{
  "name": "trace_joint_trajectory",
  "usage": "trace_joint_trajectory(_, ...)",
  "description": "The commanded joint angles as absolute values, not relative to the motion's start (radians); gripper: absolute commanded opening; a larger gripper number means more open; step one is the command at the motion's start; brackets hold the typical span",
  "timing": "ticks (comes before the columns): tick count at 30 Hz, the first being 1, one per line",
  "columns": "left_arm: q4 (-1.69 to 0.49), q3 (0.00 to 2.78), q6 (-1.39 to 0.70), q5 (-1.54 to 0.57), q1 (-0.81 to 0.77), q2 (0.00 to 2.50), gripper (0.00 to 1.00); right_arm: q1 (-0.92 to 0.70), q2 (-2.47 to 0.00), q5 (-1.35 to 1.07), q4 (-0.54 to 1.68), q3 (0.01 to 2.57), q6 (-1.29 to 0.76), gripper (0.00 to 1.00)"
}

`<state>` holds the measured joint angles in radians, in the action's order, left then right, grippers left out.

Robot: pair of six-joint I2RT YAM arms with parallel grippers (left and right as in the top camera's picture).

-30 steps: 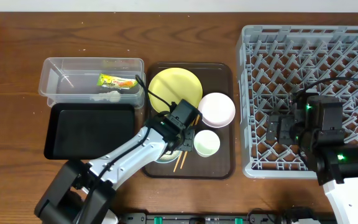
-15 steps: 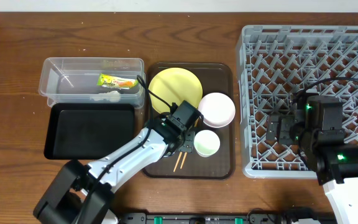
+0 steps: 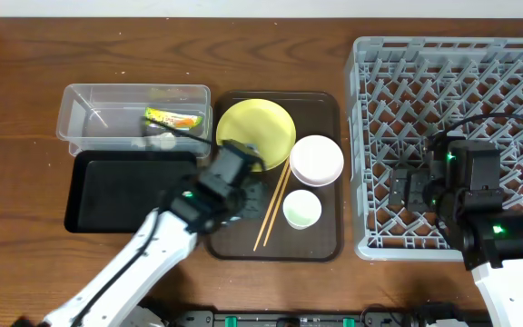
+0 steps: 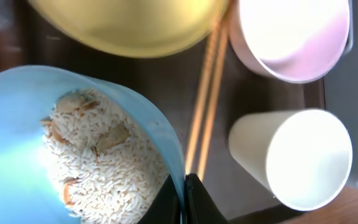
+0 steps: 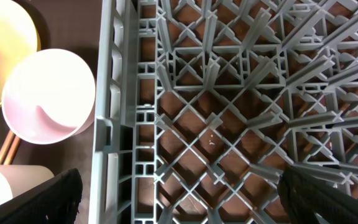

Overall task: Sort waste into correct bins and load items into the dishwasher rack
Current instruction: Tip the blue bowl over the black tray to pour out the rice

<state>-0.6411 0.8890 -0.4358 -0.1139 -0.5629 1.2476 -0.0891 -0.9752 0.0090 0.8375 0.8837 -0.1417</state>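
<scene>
Next, I should pour the rice into the black tray, and only then will I let go of the light blue bowl with my left gripper on the brown tray (image 3: 239, 205) beside the chopsticks, in front of the yellow plate.
My left gripper (image 4: 184, 199) is shut on the rim of the light blue bowl (image 4: 17, 137), which holds white rice-like crumbs (image 4: 104, 162). In the overhead view my left arm (image 3: 216, 186) hides that bowl. On the brown tray lie the chopsticks (image 3: 272, 204), the yellow plate (image 3: 261, 123), the white bowl (image 3: 316, 159) and the pale green cup (image 3: 302, 210). The snack wrapper (image 3: 172, 119) lies in the clear tub (image 3: 89, 113); the black tray (image 3: 121, 191) is in front of it. My right gripper (image 5: 185, 199) hangs open over the dishwasher rack (image 3: 461, 82).
The brown serving tray (image 3: 325, 241) sits between the two bins and the rack. A small white heap (image 3: 162, 140) lies in the clear tub beside the wrapper. Wooden table surface shows at the far left and along the back edge.
My left gripper has closed on the blue bowl's rim and lifted it. The chopsticks now show at full length. The right arm has not moved.
</scene>
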Motion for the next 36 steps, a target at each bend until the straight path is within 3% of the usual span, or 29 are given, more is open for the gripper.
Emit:
trace_joint_trajectory(1, -0.668, 0.906, -0.376, -0.159, -0.449, 1.197, 0.06, -0.084, -0.976, 0.018, 0.838, 0.901, -0.153, 0.99)
trace_joint_trajectory(10, -0.677, 0.904, -0.200, -0.509, -0.060, 1.229, 0.06, -0.084, -0.975, 0.018, 0.847, 0.901, -0.153, 0.99)
trace_joint_trajectory(17, -0.681, 0.903, -0.035, -0.904, 0.205, 1.369, 0.06, -0.084, -0.976, 0.018, 0.849, 0.901, -0.153, 0.99)
trace_joint_trajectory(24, -0.680, 0.903, 0.034, -1.251, 0.379, 1.564, 0.06, -0.084, -0.976, 0.018, 0.854, 0.901, -0.153, 0.99)
trace_joint_trajectory(36, -0.677, 0.902, 0.026, -1.572, 0.580, 1.732, 0.06, -0.084, -0.976, 0.018, 0.853, 0.901, -0.153, 0.99)
